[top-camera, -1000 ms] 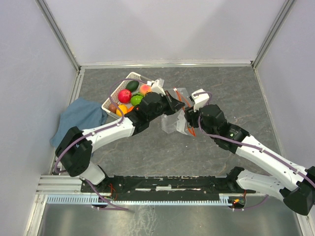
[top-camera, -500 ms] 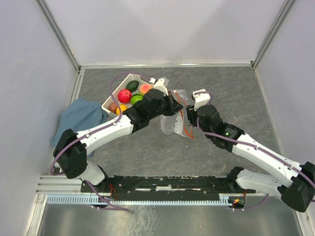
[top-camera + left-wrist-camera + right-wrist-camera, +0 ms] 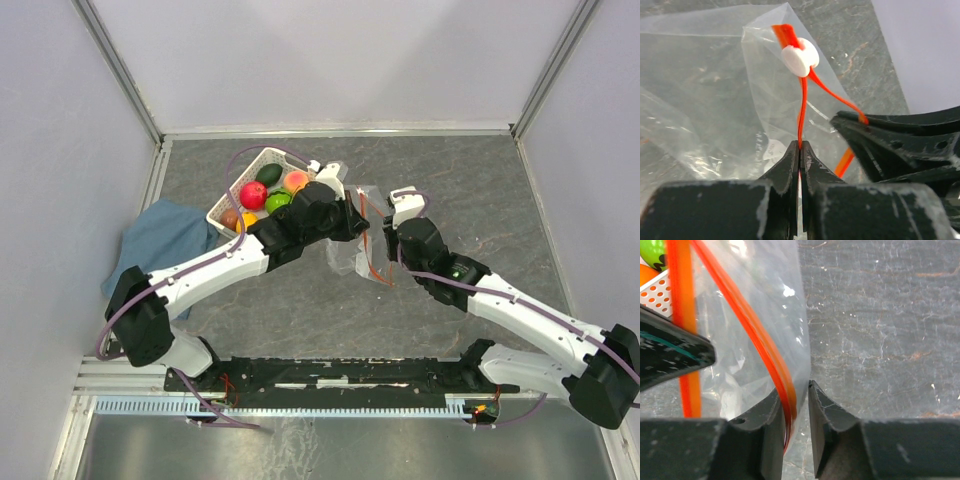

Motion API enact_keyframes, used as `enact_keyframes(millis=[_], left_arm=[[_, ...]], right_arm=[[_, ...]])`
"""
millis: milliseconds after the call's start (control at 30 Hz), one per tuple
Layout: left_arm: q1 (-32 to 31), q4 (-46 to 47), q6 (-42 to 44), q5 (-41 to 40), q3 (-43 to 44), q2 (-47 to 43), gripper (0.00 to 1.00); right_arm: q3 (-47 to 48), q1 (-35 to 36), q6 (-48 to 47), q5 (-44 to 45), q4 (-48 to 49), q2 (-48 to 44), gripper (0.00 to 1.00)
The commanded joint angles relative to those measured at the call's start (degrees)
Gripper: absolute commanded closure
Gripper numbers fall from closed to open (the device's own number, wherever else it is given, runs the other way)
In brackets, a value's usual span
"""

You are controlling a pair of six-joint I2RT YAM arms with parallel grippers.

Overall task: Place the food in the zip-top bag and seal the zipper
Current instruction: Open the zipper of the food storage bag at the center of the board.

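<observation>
The left gripper holds the zipper close to the white slider and the bag's opening is narrow, so it should take the zipper farther down point(image 3: 367, 258) and spread it.
The clear zip-top bag point(image 3: 345, 250) hangs between both grippers, right of the basket. My left gripper point(image 3: 800, 146) is shut on its red-orange zipper point(image 3: 802, 110), just below the white slider point(image 3: 800, 56). My right gripper point(image 3: 800, 390) straddles the other zipper strip point(image 3: 755, 335); the strip lies against the left finger, with a narrow gap to the right finger. The food sits in the white basket point(image 3: 222, 207): red apple point(image 3: 253, 194), avocado point(image 3: 268, 174), peach point(image 3: 295, 181), a green fruit point(image 3: 278, 202) and an orange point(image 3: 247, 220). I see no food in the bag.
A blue cloth point(image 3: 160, 240) lies left of the basket by the left wall. Grey stone tabletop point(image 3: 470, 190) spreads to the right and front. The two arms nearly meet over the bag, and the left finger point(image 3: 670, 360) shows in the right wrist view.
My right gripper has moved down onto the bag's zipper edge and its jaws have narrowed around it. The left gripper kept its grip and shifted slightly.
</observation>
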Motion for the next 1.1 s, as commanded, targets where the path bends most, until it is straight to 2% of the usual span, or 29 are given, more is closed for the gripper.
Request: enact_keyframes(millis=[0, 67, 167, 300, 433, 567, 633, 800, 933, 1067], left_arm=[[-0.3, -6.5, 6.4, -5.8, 4.4, -3.4, 0.97], [-0.3, -9.4, 7.9, -7.6, 5.9, -3.3, 0.97], [-0.3, -14.6, 10.3, -9.8, 8.2, -3.0, 0.97], [-0.3, -19.8, 12.7, -11.4, 10.8, -2.9, 0.97], [-0.2, -18.5, 11.5, -10.1, 9.4, -4.1, 0.96], [-0.3, -12.6, 8.3, -6.3, 6.3, -4.6, 0.80], [-0.2, -8.6, 5.9, -4.2, 3.9, -4.9, 0.69], [-0.3, 4.4, -2.0, -0.5, -2.9, -6.4, 0.46], [-0.9, 10.3, -6.2, -0.4, -6.1, -6.9, 0.35], [-2.8, 12.3, -8.1, -3.9, -7.1, -5.7, 0.32]], right_arm=[[2.7, 0.1, -1.3, 4.5, -3.8, -3.0, 0.86], [3.9, 0.1, -2.5, 6.2, -6.4, -3.2, 0.93], [5.5, 0.1, -3.4, 9.0, -9.3, -3.2, 0.98], [8.6, 0.1, -4.0, 10.2, -13.4, -2.9, 0.98], [11.5, 0.1, -3.9, 7.6, -15.1, -2.5, 0.98], [13.4, 0.2, -2.3, 4.8, -15.0, -0.4, 0.98], [14.0, 0.2, -1.0, 3.3, -14.3, 0.5, 0.98], [13.8, 0.7, 3.2, 3.2, -12.1, 1.9, 0.98], [13.6, 1.7, 5.1, 5.6, -11.2, 2.9, 0.98], [12.6, 3.1, 6.6, 7.0, -9.1, 2.9, 0.98]])
